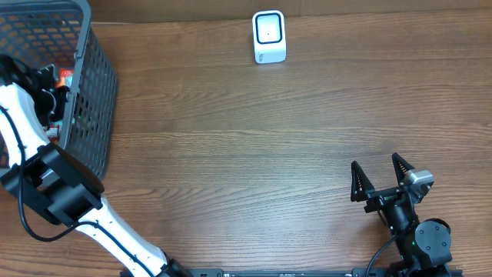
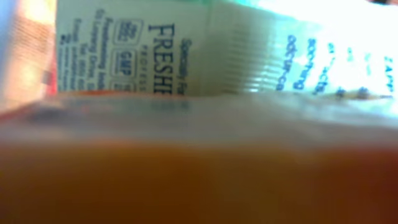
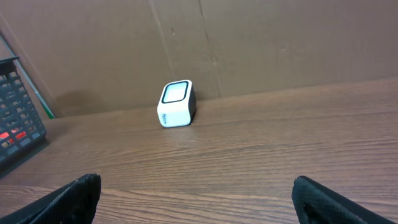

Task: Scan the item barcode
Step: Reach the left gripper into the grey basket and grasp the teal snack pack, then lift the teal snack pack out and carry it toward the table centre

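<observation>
The robot's left gripper should release the orange item on the bare tabletop [image 1: 303,131] between the white barcode scanner and the right gripper.
My left gripper [image 1: 52,86] reaches down into the dark mesh basket [image 1: 96,104] at the far left, and its fingers are hidden among the contents. The left wrist view is filled by a blurred orange item [image 2: 186,174] pressed close to the camera. Behind it lies a cream pack [image 2: 249,50] with printed text. A bit of a red-orange item [image 1: 66,76] shows inside the basket from above. The white barcode scanner [image 1: 269,36] [image 3: 176,103] stands at the back of the table. My right gripper [image 1: 380,168] [image 3: 199,186] is open and holds nothing, near the front right.
A cardboard wall [image 3: 249,43] rises behind the scanner. The basket's corner [image 3: 15,118] shows at the left of the right wrist view. Bare wooden tabletop [image 1: 254,154] lies between the basket, the scanner and the right arm.
</observation>
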Robot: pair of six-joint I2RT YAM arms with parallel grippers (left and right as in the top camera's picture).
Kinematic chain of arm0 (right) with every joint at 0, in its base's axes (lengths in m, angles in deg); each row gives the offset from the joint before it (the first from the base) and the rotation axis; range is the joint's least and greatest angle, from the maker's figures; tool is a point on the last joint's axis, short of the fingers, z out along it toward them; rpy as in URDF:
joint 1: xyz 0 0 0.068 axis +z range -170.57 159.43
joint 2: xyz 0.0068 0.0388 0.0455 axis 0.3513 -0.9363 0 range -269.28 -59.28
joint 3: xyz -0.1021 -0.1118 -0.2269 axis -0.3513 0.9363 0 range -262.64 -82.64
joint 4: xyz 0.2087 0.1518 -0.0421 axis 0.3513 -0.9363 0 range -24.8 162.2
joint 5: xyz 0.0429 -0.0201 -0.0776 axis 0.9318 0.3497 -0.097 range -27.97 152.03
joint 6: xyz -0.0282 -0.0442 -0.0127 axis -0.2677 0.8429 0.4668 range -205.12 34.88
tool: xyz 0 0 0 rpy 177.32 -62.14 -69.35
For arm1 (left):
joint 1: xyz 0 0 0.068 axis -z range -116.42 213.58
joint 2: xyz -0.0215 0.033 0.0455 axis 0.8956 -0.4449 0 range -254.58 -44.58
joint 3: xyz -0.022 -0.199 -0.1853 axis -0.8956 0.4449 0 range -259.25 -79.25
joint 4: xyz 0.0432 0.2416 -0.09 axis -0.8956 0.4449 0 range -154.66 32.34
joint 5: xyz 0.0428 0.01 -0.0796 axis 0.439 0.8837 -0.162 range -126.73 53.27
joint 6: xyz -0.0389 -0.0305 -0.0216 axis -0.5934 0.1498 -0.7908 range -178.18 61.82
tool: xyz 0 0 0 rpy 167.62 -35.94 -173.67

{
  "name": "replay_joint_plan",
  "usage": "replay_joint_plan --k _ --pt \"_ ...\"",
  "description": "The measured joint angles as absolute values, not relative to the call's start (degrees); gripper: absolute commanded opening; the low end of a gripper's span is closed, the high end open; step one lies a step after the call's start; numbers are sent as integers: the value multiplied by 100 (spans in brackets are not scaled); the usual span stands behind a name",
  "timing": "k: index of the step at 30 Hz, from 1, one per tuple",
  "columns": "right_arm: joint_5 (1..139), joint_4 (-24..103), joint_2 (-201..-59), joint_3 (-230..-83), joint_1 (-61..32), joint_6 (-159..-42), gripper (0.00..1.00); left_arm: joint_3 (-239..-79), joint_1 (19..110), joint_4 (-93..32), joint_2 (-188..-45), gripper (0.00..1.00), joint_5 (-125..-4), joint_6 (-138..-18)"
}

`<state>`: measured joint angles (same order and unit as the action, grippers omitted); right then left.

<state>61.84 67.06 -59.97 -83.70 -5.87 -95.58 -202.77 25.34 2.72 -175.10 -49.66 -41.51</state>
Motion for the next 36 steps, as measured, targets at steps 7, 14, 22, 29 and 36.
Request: replay_joint_plan --k 7,14,22,29,36 --pt "6184 6706 -5997 -8370 -587 -9555 100 -21875 2534 1128 -17523 50 -4960 -4444" --pt "6184 6703 -5997 -8370 -587 -9555 100 -22754 2534 1345 -17171 50 -4960 -4914" --pt "6184 6703 -5997 -8370 -585 -9555 100 -22824 2600 1618 -15814 45 -5183 -5559" --pt "6184 6706 -5997 -8370 -587 -9555 100 -22963 3542 2254 -14800 41 -5058 -5998" --pt "6184 6708 -5997 -8370 -587 -9555 100 -22937 5413 3240 -14686 43 -4182 -6376"
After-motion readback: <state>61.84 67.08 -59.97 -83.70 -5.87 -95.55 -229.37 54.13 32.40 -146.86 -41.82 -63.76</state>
